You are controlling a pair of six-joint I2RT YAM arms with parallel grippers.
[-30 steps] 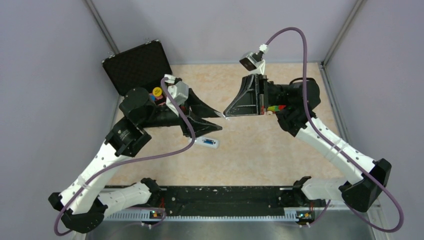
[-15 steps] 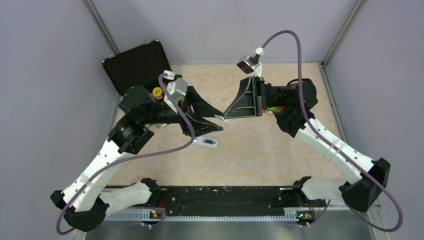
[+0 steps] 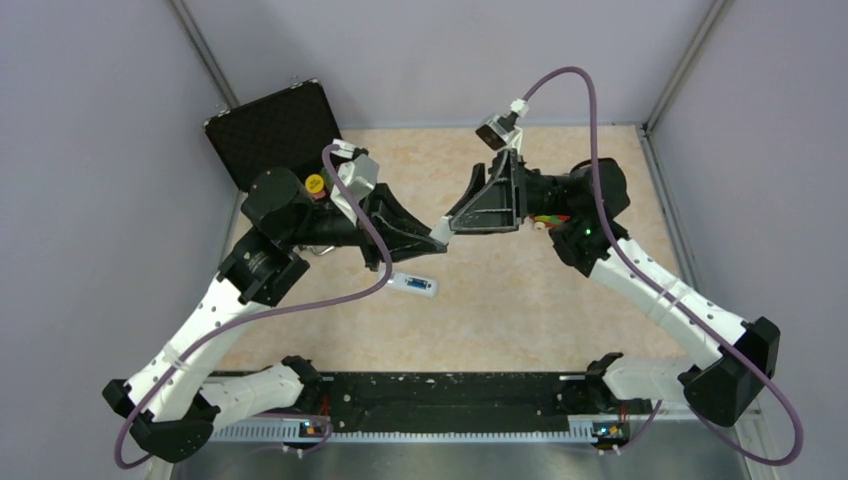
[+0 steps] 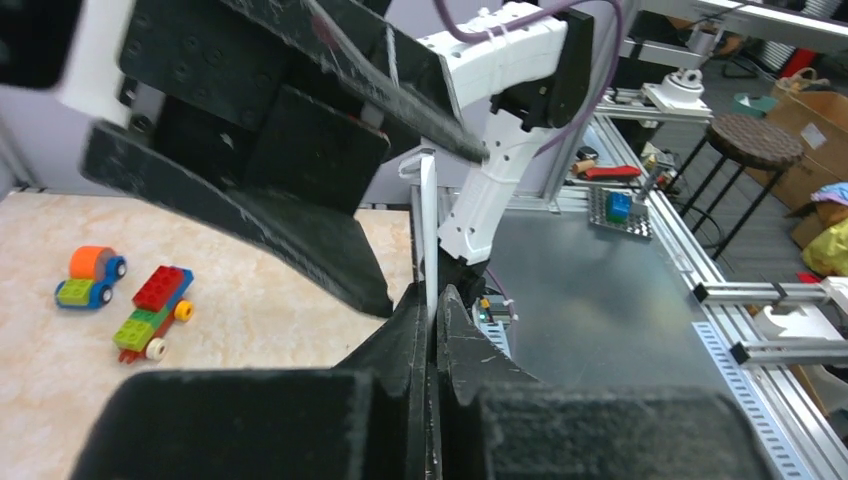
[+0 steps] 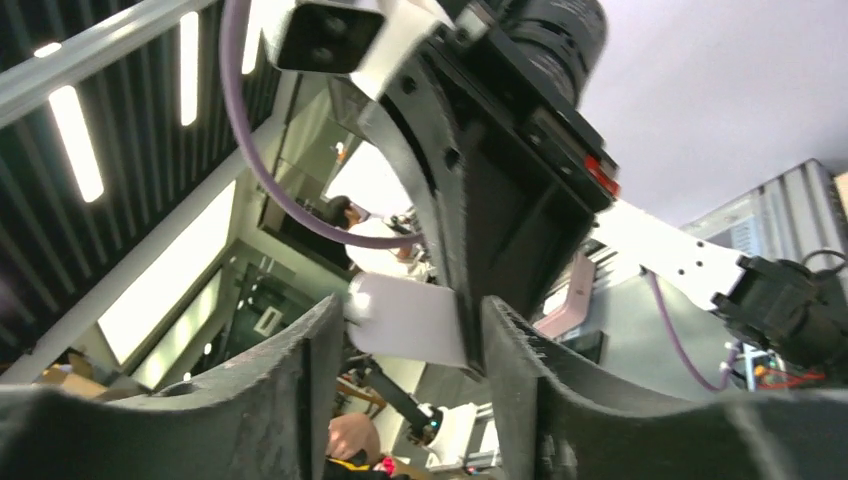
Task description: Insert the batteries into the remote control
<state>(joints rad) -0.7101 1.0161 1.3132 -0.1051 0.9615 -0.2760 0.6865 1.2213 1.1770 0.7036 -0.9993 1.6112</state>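
Observation:
The robot's right gripper straddles the white plate edge to edge, so it should turn and pinch the plate's flat sides (image 5: 410, 320) before lowering the plate to the remote control.
The remote control (image 3: 413, 285), small and white with a blue patch on it, lies on the table below both grippers. I cannot tell whether that patch is a battery, and the batteries are otherwise out of view. Above mid-table my left gripper (image 3: 440, 237) (image 4: 430, 295) is shut on a thin white flat plate (image 4: 428, 215) (image 5: 400, 322), which stands edge-on between its tips. My right gripper (image 3: 453, 221) (image 5: 410, 312) faces it tip to tip and is open. Its fingers sit either side of the plate's far end without pinching it.
An open black case (image 3: 275, 130) stands at the back left behind the left arm. Two toy block cars (image 4: 150, 308) (image 4: 90, 277) sit on the table under the right arm, one partly visible (image 3: 548, 217) from above. Grey walls close in three sides.
The left gripper has shut on the white plate and the right gripper, shut on it before, has opened. Both wrists have shifted slightly.

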